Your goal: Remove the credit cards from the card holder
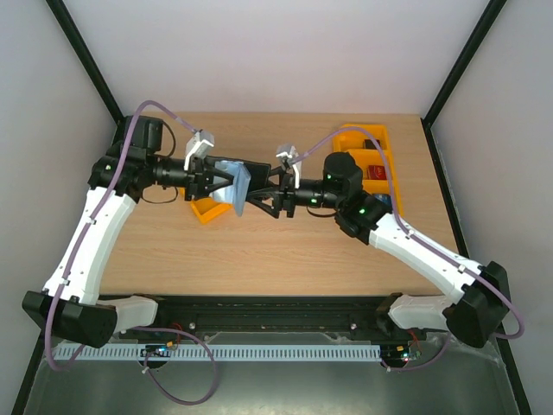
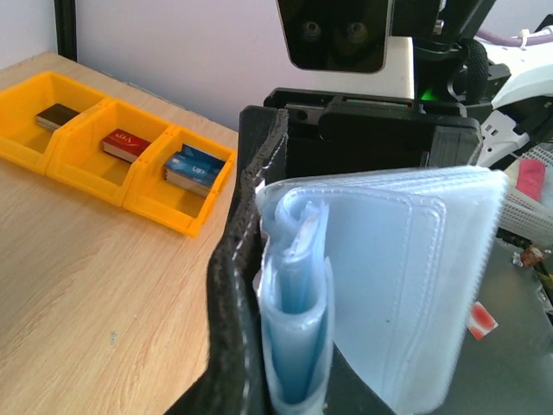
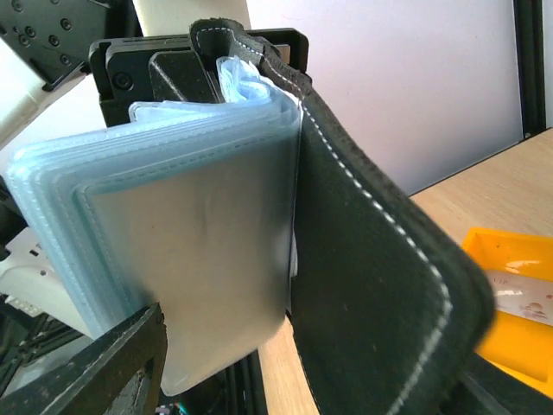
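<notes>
My left gripper has the plastic sleeves (image 3: 197, 341) bunching up at it, so next my right gripper takes the holder's black cover, freeing my left gripper to let go and then grip them flat.
The card holder (image 1: 235, 185) is held in the air over the middle of the table, opened out. Its black stitched cover (image 2: 240, 285) hangs to one side, and a fan of blue-grey plastic sleeves (image 2: 397, 277) spreads to the other. My left gripper (image 1: 221, 182) is shut on it from the left; the holder hides those fingers in the left wrist view. My right gripper (image 1: 263, 195) faces it from the right, jaws wide, straddling the sleeves (image 3: 190, 251) and cover (image 3: 380, 294). One right finger (image 3: 99, 372) shows just below the sleeves. The credit cards are hidden.
A row of orange trays (image 1: 364, 152) stands at the back right, holding small black (image 2: 57, 115), red (image 2: 126, 143) and blue (image 2: 192, 168) blocks. A single orange tray (image 1: 207, 211) sits on the table below the left gripper.
</notes>
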Robot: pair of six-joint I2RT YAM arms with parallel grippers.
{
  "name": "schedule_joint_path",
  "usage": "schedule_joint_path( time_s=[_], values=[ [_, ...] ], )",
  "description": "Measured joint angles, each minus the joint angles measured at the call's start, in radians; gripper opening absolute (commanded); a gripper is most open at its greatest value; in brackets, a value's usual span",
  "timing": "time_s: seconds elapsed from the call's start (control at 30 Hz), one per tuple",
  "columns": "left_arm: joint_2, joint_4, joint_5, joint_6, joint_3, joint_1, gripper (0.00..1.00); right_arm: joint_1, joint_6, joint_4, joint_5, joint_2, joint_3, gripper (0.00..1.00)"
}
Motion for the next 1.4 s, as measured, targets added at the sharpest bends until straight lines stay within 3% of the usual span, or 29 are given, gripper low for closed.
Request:
schedule_joint_path(
  time_s=[0.17,0.33,0.83,0.93,1.23,1.4],
  values=[
    [0.000,0.016,-0.006,-0.019,-0.008,0.003,0.02,0.026,0.045,0.068,0.045,0.043,0.001,0.69],
    [0.000,0.030,-0.021,-0.026,-0.008,0.006,0.02,0.035,0.094,0.117,0.084,0.076,0.002,0.77],
    [0.000,0.052,-0.043,-0.041,-0.016,0.007,0.02,0.052,0.123,0.138,0.095,0.119,0.030,0.86],
    [0.000,0.063,-0.038,-0.048,-0.020,0.005,0.02,0.055,0.122,0.137,0.097,0.119,0.035,0.79],
    [0.001,0.087,-0.039,-0.059,-0.028,0.003,0.02,0.070,0.113,0.137,0.105,0.119,0.061,0.35],
    [0.000,0.090,-0.039,-0.060,-0.028,0.004,0.02,0.068,0.108,0.125,0.124,0.116,0.061,0.28]
  ],
)
